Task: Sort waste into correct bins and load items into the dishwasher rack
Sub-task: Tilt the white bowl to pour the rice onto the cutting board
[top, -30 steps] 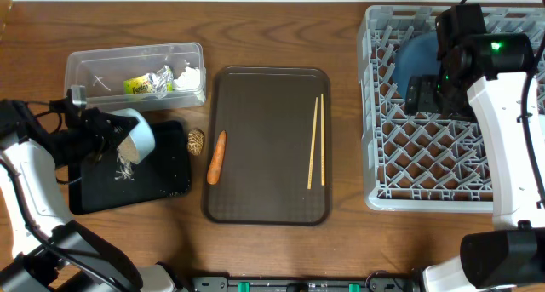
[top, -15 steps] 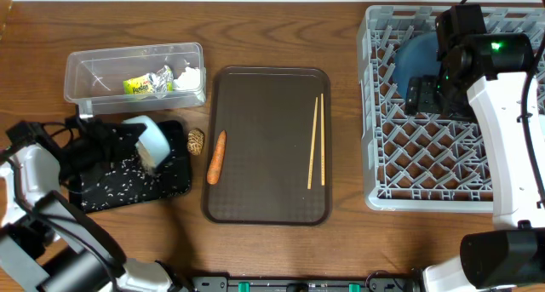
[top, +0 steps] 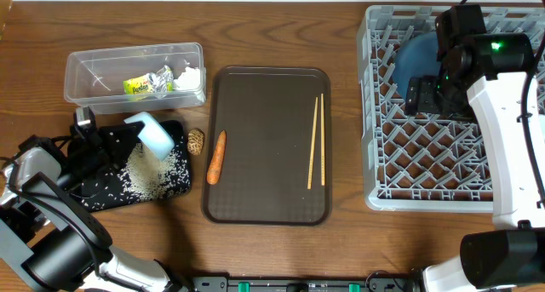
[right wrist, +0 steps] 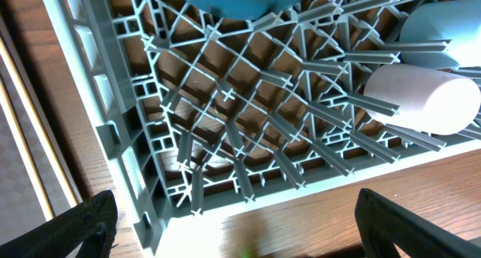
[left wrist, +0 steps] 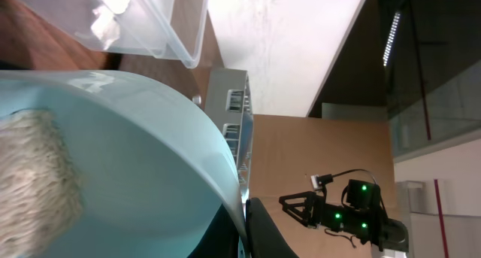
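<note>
The small light-blue bowl will leave my left gripper on the brown tray point(top: 273, 157), between carrot stick and chopsticks.
My left gripper point(top: 132, 139) is shut on the rim of the small light-blue bowl point(top: 155, 133) and holds it tipped over the black tray point(top: 94, 194). Loose white rice point(top: 153, 173) lies piled on that tray. In the left wrist view the gripper point(left wrist: 249, 229) pinches the bowl's point(left wrist: 135, 153) rim, and some rice point(left wrist: 37, 183) still clings inside. The carrot stick point(top: 216, 156) and the nut piece point(top: 197, 140) lie by the brown tray's left edge. The chopsticks point(top: 317, 140) lie on the brown tray. My right gripper point(top: 423, 96) hangs open and empty over the rack point(top: 379, 168); it also shows in the right wrist view point(right wrist: 248, 228).
The clear tub point(top: 85, 71) holds the foil wrapper point(top: 145, 85) and the tissue point(top: 187, 75). The brown tray point(top: 264, 190) sits mid-table. The rack point(right wrist: 225, 138) holds the dark blue bowl point(top: 417, 58), a white cup point(right wrist: 425, 100) and a pale bowl point(right wrist: 443, 25).
My left gripper has tipped the light-blue bowl further and shifted it right. Rice has poured out, growing from a few grains to a pile on the black tray. The right arm has not moved.
</note>
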Motion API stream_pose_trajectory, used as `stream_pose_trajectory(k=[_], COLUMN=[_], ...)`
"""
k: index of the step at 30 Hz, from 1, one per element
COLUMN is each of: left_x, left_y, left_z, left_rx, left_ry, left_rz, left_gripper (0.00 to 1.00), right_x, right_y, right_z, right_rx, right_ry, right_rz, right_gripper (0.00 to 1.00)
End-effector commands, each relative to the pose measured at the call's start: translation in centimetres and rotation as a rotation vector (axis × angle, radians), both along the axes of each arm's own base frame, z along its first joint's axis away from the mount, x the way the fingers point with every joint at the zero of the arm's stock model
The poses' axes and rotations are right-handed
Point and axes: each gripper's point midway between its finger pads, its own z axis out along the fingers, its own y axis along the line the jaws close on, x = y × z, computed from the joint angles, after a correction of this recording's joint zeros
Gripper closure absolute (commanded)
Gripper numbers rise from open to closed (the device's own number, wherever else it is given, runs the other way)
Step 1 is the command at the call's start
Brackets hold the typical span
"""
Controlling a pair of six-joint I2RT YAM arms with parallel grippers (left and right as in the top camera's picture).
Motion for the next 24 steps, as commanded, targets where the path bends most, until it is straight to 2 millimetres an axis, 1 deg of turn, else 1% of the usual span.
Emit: stream_pose_trajectory(k=[1, 5, 8, 9, 10, 11, 12, 13, 15, 16, 17, 18, 19, 21, 23, 24], left_x=[0.1, 0.0, -0.5, -0.5, -0.5, -0.5, -0.6, -0.4, -0.2, -0.2, -0.1, -0.1, -0.2, -0.1, -0.1, -0.1], left_y=[0.1, 0.1, -0.4, -0.4, -0.4, -0.3, -0.2, -0.1, -0.2, -0.2, -0.1, -0.3, -0.4, -0.5, -0.7, -0.8], left_z=[0.7, 0.7, 1.1, 1.2, 0.8, -0.3, -0.4, 0.1, 0.3, 0.8, 0.8, 0.6, 0.9, 0.9, 1.3, 1.2], left_rx=[-0.013, -0.017, -0.075, -0.034, 0.034, 0.054, 0.016, 0.022, -0.001, -0.006, 0.026, 0.018, -0.012, 0.017, -0.009, 0.036], left_ry=[-0.050, -0.045, 0.001, -0.043, -0.080, -0.017, 0.032, -0.012, -0.008, -0.048, -0.077, -0.052, -0.042, -0.070, -0.071, -0.100], left_rz=[0.009, 0.009, 0.012, 0.007, -0.006, -0.014, -0.005, -0.002, 0.000, 0.004, -0.001, -0.005, -0.001, -0.010, -0.010, -0.020], left_gripper=[0.94, 0.94, 0.94, 0.94, 0.94, 0.94, 0.94, 0.94, 0.94, 0.94, 0.94, 0.94, 0.94, 0.94, 0.94, 0.94], right_x=[0.0, 0.0, 0.0, 0.0, 0.0, 0.1, 0.1, 0.1, 0.1, 0.1, 0.1, 0.1, 0.1, 0.0, 0.0, 0.0], right_y=[-0.5, -0.5, -0.6, -0.7, -0.8, -0.9, -0.9, -0.9, -0.9, -0.9, -0.9, -0.9, -0.9, -0.9, -0.9, -0.9], right_z=[0.4, 0.4, 0.4, 0.4, 0.5, 0.5, 0.5, 0.5, 0.5, 0.5, 0.5, 0.5, 0.5, 0.5, 0.5, 0.5], right_rx=[-0.016, -0.017, -0.021, -0.029, -0.035, -0.040, -0.042, -0.041, -0.041, -0.041, -0.041, -0.041, -0.042, -0.042, -0.042, -0.042], right_ry=[-0.011, -0.011, -0.013, -0.015, -0.016, -0.017, -0.017, -0.017, -0.018, -0.018, -0.017, -0.017, -0.016, -0.016, -0.016, -0.016], right_rz=[-0.010, -0.010, -0.011, -0.012, -0.013, -0.014, -0.014, -0.014, -0.014, -0.014, -0.014, -0.014, -0.014, -0.013, -0.012, -0.012], right_gripper=[0.06, 0.06, 0.06, 0.06, 0.05, 0.05, 0.05, 0.05, 0.05, 0.05, 0.05, 0.05, 0.05, 0.05, 0.05, 0.05])
